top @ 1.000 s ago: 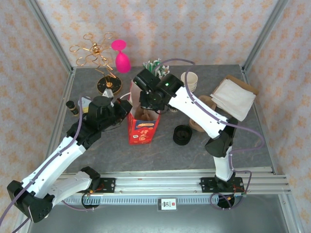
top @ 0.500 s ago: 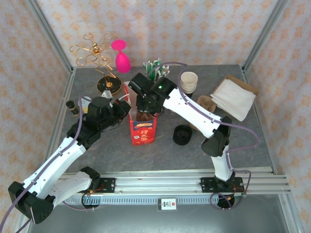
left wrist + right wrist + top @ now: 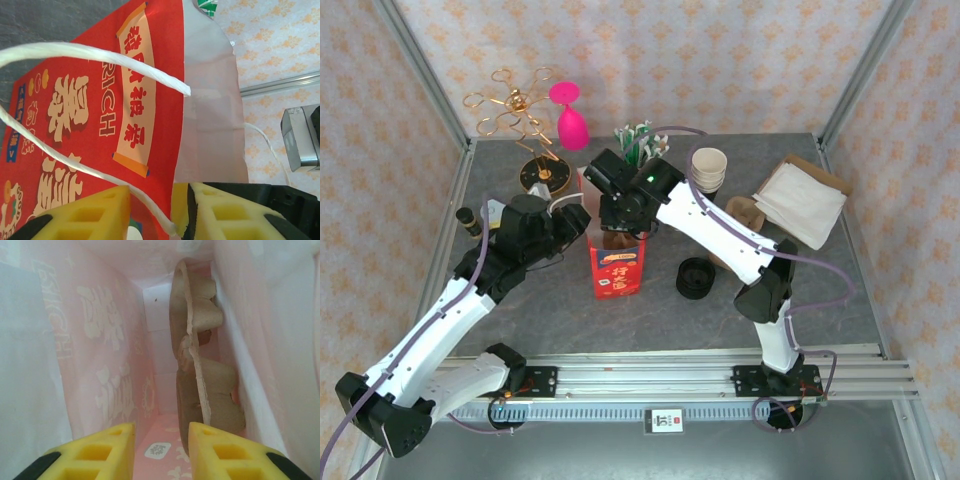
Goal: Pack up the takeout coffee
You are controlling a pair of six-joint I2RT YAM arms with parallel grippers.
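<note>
The brown pulp cup carrier stands on edge inside the red paper bag. Next, my left gripper pinches the bag's rim (image 3: 176,172) while my right gripper reaches deeper.
A red paper bag (image 3: 616,268) with cream lettering stands upright mid-table. My left gripper (image 3: 582,222) sits at its upper left edge. In the left wrist view the left gripper (image 3: 157,192) is open, and the bag's red side (image 3: 100,115) and white string handle (image 3: 100,172) run between the fingers. My right gripper (image 3: 620,222) reaches into the bag's mouth. Seen from the right wrist, the right gripper (image 3: 161,427) is open and holds nothing. A brown pulp cup carrier (image 3: 205,390) stands on edge against the bag's right wall. A bottle (image 3: 468,220), small and dark with a black lid, stands by the left table edge.
A pile of black lids (image 3: 695,278) lies right of the bag. A stack of cream cups (image 3: 710,168), green-and-white sticks (image 3: 638,138), more brown carriers (image 3: 740,215) and white napkins on a brown box (image 3: 802,200) fill the back right. A gold rack (image 3: 515,110) and a pink object (image 3: 570,120) stand back left.
The right gripper moved left and down into the bag's mouth and opened wider. The left gripper opened off the bag's edge. The bag now stands straighter.
</note>
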